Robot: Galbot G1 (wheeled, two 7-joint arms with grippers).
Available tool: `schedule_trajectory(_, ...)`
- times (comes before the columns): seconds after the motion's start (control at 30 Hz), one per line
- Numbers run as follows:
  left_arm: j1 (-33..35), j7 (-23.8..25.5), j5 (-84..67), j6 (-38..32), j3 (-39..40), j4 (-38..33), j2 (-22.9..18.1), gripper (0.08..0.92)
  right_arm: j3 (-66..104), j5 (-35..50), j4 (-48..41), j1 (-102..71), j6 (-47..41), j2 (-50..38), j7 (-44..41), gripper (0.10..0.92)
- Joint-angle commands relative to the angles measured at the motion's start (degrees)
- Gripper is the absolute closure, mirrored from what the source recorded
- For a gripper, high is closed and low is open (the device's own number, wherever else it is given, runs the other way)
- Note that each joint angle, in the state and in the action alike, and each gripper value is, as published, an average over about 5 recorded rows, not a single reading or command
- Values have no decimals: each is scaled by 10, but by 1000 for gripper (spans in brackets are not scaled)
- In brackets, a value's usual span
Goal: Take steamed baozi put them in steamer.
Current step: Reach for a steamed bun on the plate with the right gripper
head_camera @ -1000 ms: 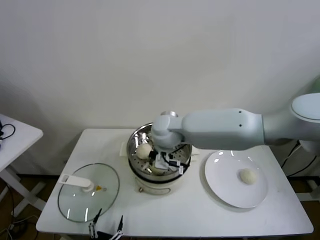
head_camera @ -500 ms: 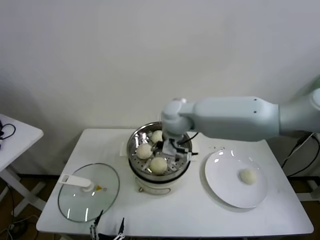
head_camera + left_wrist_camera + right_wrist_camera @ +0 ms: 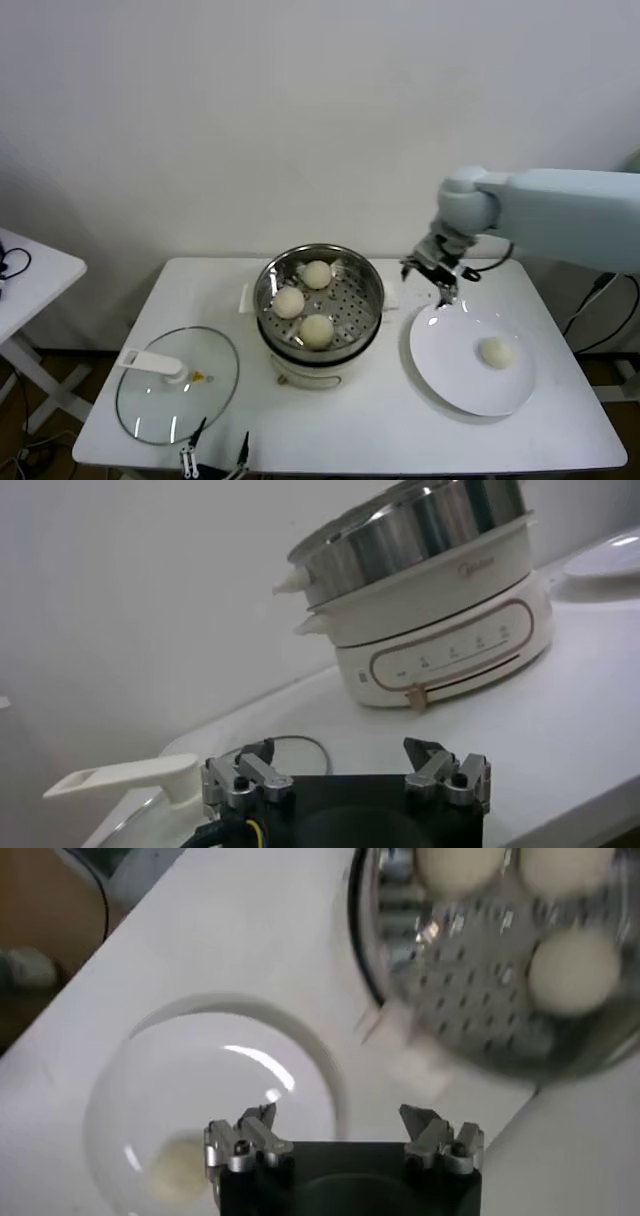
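Observation:
The baozi on the white plate still belongs in the steamer, so my right gripper needs to go to it next and close around the baozi's sides point(image 3: 496, 352) point(image 3: 178, 1170).
The steamer point(image 3: 372, 300), a shiny steel pot on a cream base, stands mid-table and holds three baozi point(image 3: 317, 330) on its perforated tray; they also show in the right wrist view point(image 3: 572, 969). A fourth baozi point(image 3: 496, 351) lies on the white plate point(image 3: 440, 340), seen blurred in the right wrist view point(image 3: 180, 1163). My right gripper point(image 3: 436, 276) is open and empty, above the plate's far-left rim between steamer and plate; it also shows in its own wrist view point(image 3: 342, 1120). My left gripper point(image 3: 213, 458) is open, parked at the table's front edge.
A round glass lid point(image 3: 160, 395) with a white handle point(image 3: 155, 364) lies on the table left of the steamer. A second white table point(image 3: 30, 270) stands at far left. The steamer's side shows in the left wrist view point(image 3: 440, 610).
My right gripper has left a third baozi in the steamer, lifted out and swung right to above the plate's edge. The left arm has not moved.

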Motion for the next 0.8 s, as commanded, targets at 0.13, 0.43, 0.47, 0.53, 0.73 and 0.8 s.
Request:
schedule_trajectory(0.13,2,0,-5,3,0,4,-26,177,112,-53,-111,-224,-67,-168,11,203)
schedule_trajectory(0.43,8,0,1,3,-7,7,-28,177,242,-111,-211,-364,-51,-136,13,203)
schedule_trajectory(0.47,9,1,1,3,-7,7,-28,177,251,-115,-219,-373,-49,-132,14,203)
schedule_trajectory(0.53,10,1,2,4,-7,7,-28,177,263,-120,-233,-386,-48,-123,14,203)
schedule_trajectory(0.73,10,1,3,4,-9,10,-28,177,299,-130,-269,-414,-39,-96,16,203)
schedule_trajectory(0.8,10,1,3,3,-10,11,-28,177,307,-132,-279,-418,-39,-88,17,203)
